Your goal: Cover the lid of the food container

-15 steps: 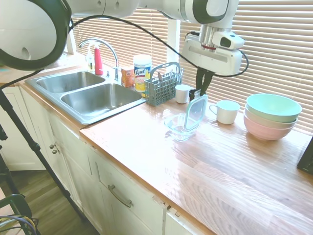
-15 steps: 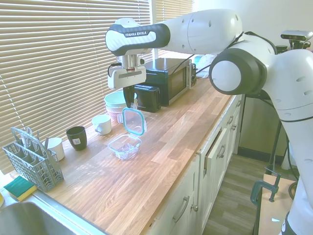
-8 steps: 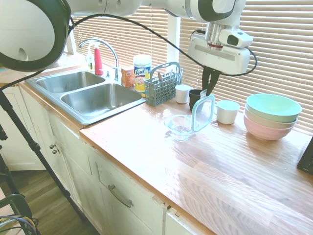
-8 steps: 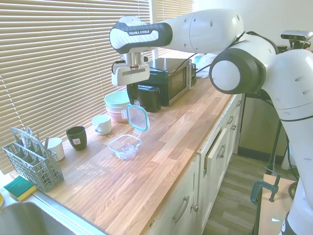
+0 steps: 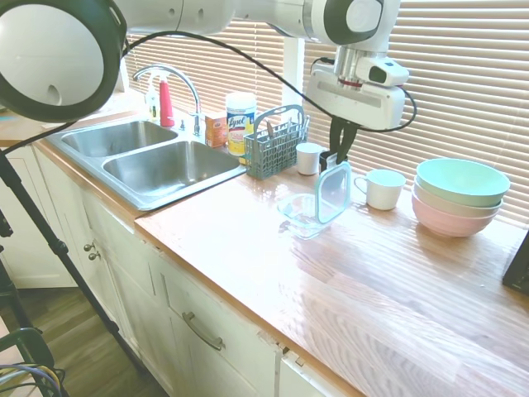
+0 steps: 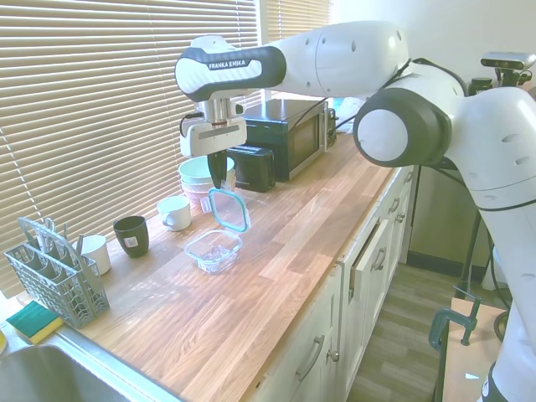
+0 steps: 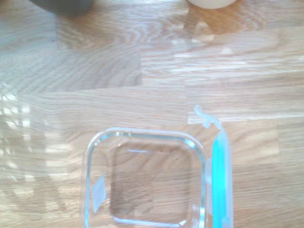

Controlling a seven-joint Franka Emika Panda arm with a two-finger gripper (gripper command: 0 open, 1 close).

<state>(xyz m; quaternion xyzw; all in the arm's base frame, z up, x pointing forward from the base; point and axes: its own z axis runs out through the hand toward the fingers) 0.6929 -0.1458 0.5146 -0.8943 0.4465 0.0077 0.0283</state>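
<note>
The lid, now hanging upright above the food container, will be released by my gripper, lying flat across the open rim of the glass food container (image 5: 300,203) (image 7: 146,184).
My gripper (image 5: 339,159) (image 6: 218,181) is shut on the top edge of the lid (image 5: 333,192) (image 6: 229,208), a clear plastic lid with a teal rim. The lid hangs upright on its edge, just above and beside the food container (image 5: 302,214) (image 6: 213,249), a small clear glass dish standing open on the wooden counter. From the wrist, the food container (image 7: 145,178) lies straight below, with the lid (image 7: 221,178) seen edge-on along one of its sides.
A white mug (image 5: 383,188) and stacked pastel bowls (image 5: 459,196) stand behind the dish. A dark cup (image 6: 131,235), a white cup (image 5: 309,158), a grey cutlery basket (image 5: 274,146) and the sink (image 5: 153,157) lie toward the tap. A microwave (image 6: 285,134) is at the counter's far end.
The gripper with the lid swung out toward the white mug and bowls, then came back; the lid now hangs close beside the dish again, slightly lower.
</note>
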